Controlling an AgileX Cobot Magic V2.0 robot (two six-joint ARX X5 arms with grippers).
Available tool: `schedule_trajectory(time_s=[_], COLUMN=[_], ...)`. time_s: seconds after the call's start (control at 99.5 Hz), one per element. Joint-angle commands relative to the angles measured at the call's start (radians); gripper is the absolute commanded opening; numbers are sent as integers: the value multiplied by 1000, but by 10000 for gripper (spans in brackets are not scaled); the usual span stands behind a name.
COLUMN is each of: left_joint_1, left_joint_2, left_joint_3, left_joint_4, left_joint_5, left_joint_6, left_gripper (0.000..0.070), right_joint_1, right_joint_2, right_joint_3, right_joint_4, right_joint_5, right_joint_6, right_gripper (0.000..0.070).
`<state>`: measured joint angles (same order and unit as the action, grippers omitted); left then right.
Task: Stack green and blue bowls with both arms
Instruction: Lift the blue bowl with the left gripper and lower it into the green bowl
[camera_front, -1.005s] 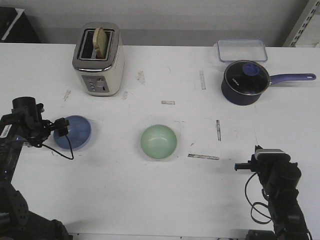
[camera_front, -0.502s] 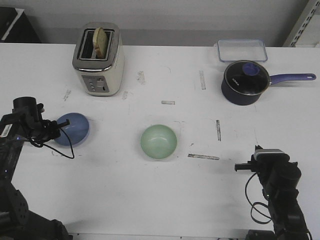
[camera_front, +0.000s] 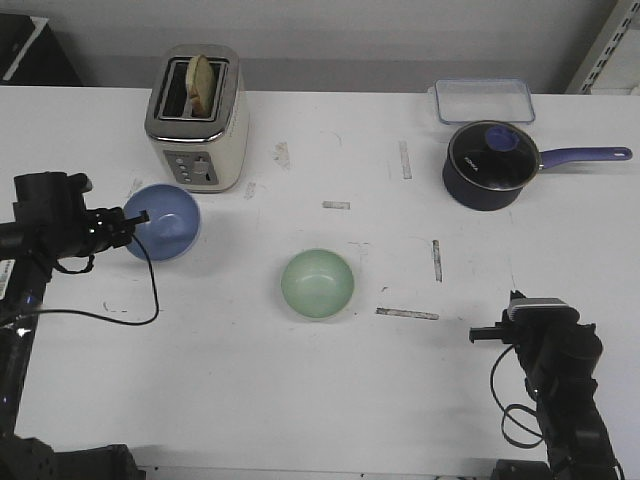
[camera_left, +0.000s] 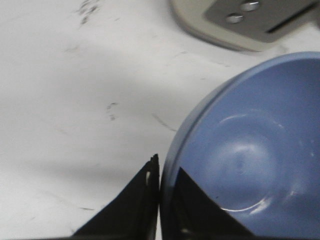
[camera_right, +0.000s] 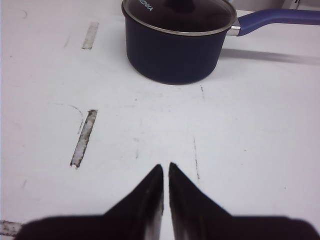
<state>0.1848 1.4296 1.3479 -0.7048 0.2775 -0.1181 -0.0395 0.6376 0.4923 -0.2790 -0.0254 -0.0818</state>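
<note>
Next, my left gripper releases the blue bowl inside the green bowl (camera_front: 317, 282) at the middle of the table.
The blue bowl (camera_front: 165, 220) hangs tilted above the table at the left, in front of the toaster. My left gripper (camera_front: 134, 219) is shut on its near rim; in the left wrist view one finger is inside the blue bowl (camera_left: 250, 150) and one outside, at the left gripper (camera_left: 162, 175). The green bowl (camera_front: 317, 283) sits upright on the table's middle, apart from both arms. My right gripper (camera_front: 477, 334) is shut and empty at the front right, and it also shows in the right wrist view (camera_right: 165, 167) over bare table.
A cream toaster (camera_front: 196, 119) with a slice in its slot stands at the back left, close behind the blue bowl. A navy lidded saucepan (camera_front: 490, 165) and a clear lidded box (camera_front: 483, 100) are at the back right. Tape strips (camera_front: 407, 314) mark the table.
My left gripper has lifted the blue bowl off the table and carried it up and slightly right, tilting it. The green bowl and right arm have not moved.
</note>
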Motion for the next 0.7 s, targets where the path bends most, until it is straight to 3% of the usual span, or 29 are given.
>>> schedule_trajectory(time_s=[0.0,0.191,0.422,0.693], left_joint_1=[-50,-296,-603,-734], left_joint_2=[-13,-63,-14,129], left_joint_3=[20,21,21,21], left_joint_4=[7,41,108,132], left_joint_5=[22,23,18,-101], left_joint_6=[-8,-60,-60,-55], left_gripper=[0,0,0,0], right_joint_1=[1,1,1,1], right_joint_2=[6,6,6,6], right_joint_3=[-1,-1,-1,-1], right_joint_4=[10,10,10,9], right_joint_5=[0,0,0,-1], right_joint_6=[-5,-5,-5,-5], right_gripper=[9,8,8,8])
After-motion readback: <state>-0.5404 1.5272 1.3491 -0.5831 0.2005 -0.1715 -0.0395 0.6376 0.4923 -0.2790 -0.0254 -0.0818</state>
